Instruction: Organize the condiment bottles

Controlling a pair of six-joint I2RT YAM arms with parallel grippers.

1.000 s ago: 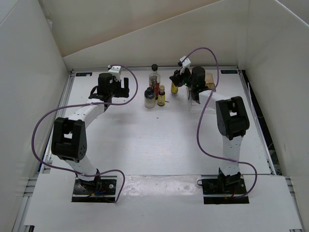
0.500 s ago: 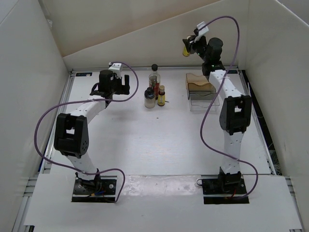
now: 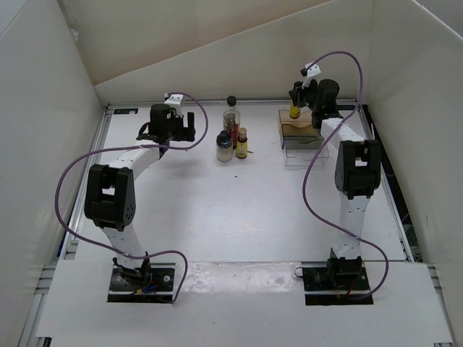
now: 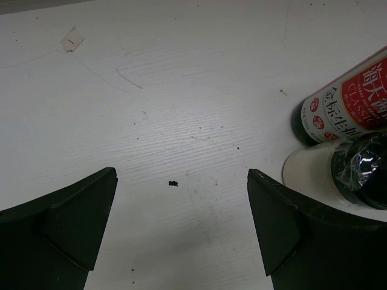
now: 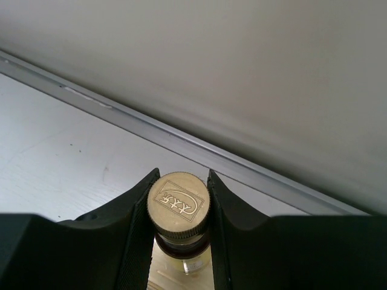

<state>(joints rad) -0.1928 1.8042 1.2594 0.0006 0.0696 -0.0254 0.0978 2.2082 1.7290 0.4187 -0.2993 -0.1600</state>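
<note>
The robot's right gripper should set the small yellow-amber bottle down on the rack's brown base [image 3: 290,125] [image 5: 181,279], near the corner that faces the tall clear bottle.
My right gripper [image 3: 296,100] is shut on the gold cap of a small yellow-amber bottle [image 3: 294,111], which hangs upright over the back left of the clear rack [image 3: 304,137] with a brown base. In the right wrist view the fingers [image 5: 136,205] clamp the bottle [image 5: 179,202] on both sides of its cap. Three condiment bottles stand together mid-table: a tall clear one with a round black cap [image 3: 231,116], a squat black-capped jar [image 3: 224,149] and a second small yellow-amber one [image 3: 241,143]. My left gripper [image 3: 171,127] is open and empty, to the left of them. The left wrist view shows the tall bottle [image 4: 347,99] and the jar [image 4: 363,172] beyond its right finger.
White walls enclose the table on three sides. A metal rail [image 5: 199,145] runs along the back edge just behind the rack. Purple cables loop from both arms. A black speck [image 4: 173,182] and a scrap of tape [image 4: 71,41] lie on the white tabletop.
The right gripper lifted the small yellow bottle from the table left of the rack, swung it up high, then lowered it over the rack's back. The left arm shifted slightly.
</note>
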